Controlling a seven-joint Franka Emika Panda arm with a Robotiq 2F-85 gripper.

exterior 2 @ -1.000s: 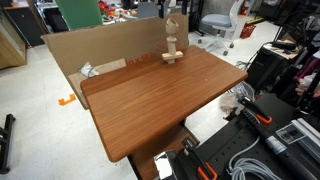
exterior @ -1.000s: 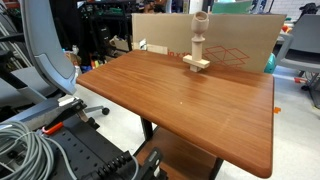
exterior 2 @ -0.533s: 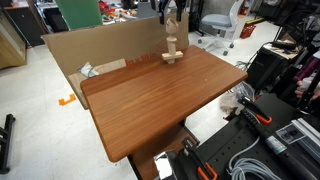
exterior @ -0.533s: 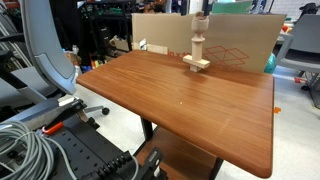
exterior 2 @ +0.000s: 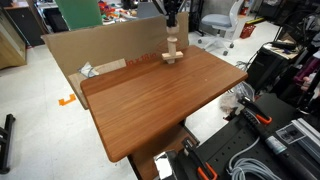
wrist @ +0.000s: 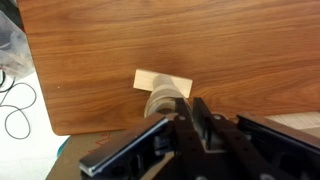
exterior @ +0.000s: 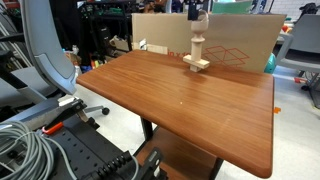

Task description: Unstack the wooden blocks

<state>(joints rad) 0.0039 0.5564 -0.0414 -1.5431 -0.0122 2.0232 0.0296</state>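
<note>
There is bare table between the stack and the black equipment. I will set the small round wooden block down with my gripper on the bare tabletop (exterior: 133,77) there.
The wooden blocks stand stacked at the table's far edge in both exterior views: a flat plank (exterior: 196,65) (exterior 2: 171,59) at the bottom and an upright cylinder (exterior: 198,45) (exterior 2: 171,43) on it. My gripper (exterior: 198,14) (exterior 2: 172,17) comes straight down onto the top of the stack. In the wrist view the plank (wrist: 150,79) and the cylinder (wrist: 158,101) show just beyond the gripper (wrist: 192,102). Its fingers (wrist: 204,118) stand nearly together with a thin pale strip between them, the upright ring on top, mostly hidden.
The wooden table (exterior: 190,105) (exterior 2: 150,105) has a large cardboard box (exterior: 235,40) (exterior 2: 90,50) standing right behind the stack. An office chair (exterior: 45,50) and cable bundles (exterior: 25,150) lie beside the near edge. Black equipment (exterior 2: 270,140) sits below the table's corner.
The gripper has dropped onto the top of the stack and its fingers have closed from wide open to nearly together around the ring. The stack has not shifted.
</note>
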